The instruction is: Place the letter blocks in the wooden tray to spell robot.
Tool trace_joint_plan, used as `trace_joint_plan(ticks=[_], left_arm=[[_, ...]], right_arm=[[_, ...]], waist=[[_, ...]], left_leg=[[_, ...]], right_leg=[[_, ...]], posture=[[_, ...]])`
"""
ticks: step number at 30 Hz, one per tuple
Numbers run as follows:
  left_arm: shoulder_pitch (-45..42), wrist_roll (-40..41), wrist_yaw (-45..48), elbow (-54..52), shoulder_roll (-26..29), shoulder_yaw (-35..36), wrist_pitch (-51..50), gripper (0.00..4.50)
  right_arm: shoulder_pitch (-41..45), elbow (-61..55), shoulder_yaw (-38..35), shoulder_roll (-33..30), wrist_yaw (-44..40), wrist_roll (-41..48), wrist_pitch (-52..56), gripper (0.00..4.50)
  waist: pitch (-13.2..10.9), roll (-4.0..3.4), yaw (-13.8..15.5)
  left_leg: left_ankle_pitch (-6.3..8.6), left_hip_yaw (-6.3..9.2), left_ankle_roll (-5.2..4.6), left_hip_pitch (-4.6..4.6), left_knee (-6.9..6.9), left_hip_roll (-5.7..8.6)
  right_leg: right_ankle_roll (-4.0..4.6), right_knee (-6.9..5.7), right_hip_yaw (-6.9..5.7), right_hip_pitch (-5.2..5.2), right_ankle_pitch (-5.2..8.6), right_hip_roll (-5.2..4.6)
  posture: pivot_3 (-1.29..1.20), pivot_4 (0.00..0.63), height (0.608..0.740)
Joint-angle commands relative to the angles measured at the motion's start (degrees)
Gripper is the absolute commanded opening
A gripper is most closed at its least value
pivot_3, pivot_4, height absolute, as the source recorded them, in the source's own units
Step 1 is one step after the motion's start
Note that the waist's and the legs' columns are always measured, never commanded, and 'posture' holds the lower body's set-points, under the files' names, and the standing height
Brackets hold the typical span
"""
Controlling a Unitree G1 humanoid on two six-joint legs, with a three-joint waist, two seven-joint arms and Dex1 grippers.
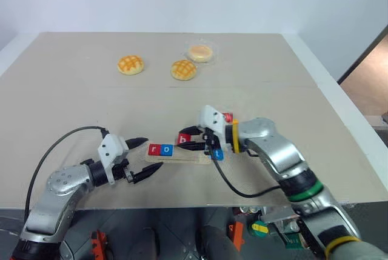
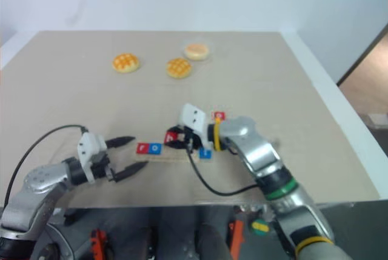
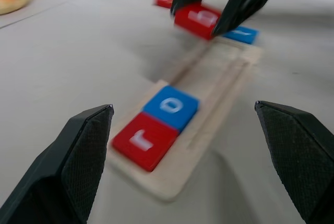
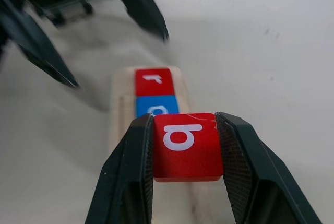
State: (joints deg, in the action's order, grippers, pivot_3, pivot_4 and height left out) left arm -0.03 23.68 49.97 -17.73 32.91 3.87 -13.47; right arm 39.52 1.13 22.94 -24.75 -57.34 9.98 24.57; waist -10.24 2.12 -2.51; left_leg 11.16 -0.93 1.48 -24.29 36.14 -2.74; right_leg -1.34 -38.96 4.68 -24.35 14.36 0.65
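The robot's right gripper needs to set the red b block down in the wooden tray (image 1: 178, 150) (image 4: 162, 139) against the blue o block.
The wooden tray (image 1: 185, 159) lies near the table's front edge. A red r block (image 1: 153, 149) and a blue o block (image 1: 167, 149) sit side by side at its left end. My right gripper (image 1: 185, 141) is shut on a red b block (image 4: 185, 145), which hangs just above the tray's middle. A blue t block (image 1: 218, 155) rests by the tray's right end, and another red block (image 1: 228, 117) lies on the table behind it. My left gripper (image 3: 183, 108) stands open at the tray's left end, fingers spread to either side of it and holding nothing.
Two golden buns (image 1: 130, 65) (image 1: 183, 70) and a paler one in a clear wrapper (image 1: 201, 53) sit at the back of the beige table (image 1: 73, 114). A black cable (image 1: 60, 145) loops from my left arm.
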Motion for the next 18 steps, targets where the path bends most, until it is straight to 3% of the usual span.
trace_joint_plan(ticks=[1,18], left_arm=[[1.11,0.65,-0.66,-3.03,0.43,2.04,1.39,4.5],[3.04,2.08,-1.41,-5.66,0.64,2.9,0.28,4.5]], right_arm=[[2.91,3.46,0.43,1.23,-1.52,-1.56,-3.22,1.19],[3.71,8.4,1.64,4.13,-6.61,-4.07,-6.25,1.19]], waist=[[0.0,0.0,-0.03],[0.0,-0.01,-0.16]], left_leg=[[0.01,-0.02,0.02,-0.02,0.03,0.02],[-0.01,0.06,0.05,0.05,0.17,-0.19]], right_leg=[[-0.01,0.0,0.01,0.0,-0.01,-0.03],[-0.11,-0.05,-0.15,0.03,0.01,0.16]], posture=[[0.0,0.15,0.74],[0.0,0.15,0.74]])
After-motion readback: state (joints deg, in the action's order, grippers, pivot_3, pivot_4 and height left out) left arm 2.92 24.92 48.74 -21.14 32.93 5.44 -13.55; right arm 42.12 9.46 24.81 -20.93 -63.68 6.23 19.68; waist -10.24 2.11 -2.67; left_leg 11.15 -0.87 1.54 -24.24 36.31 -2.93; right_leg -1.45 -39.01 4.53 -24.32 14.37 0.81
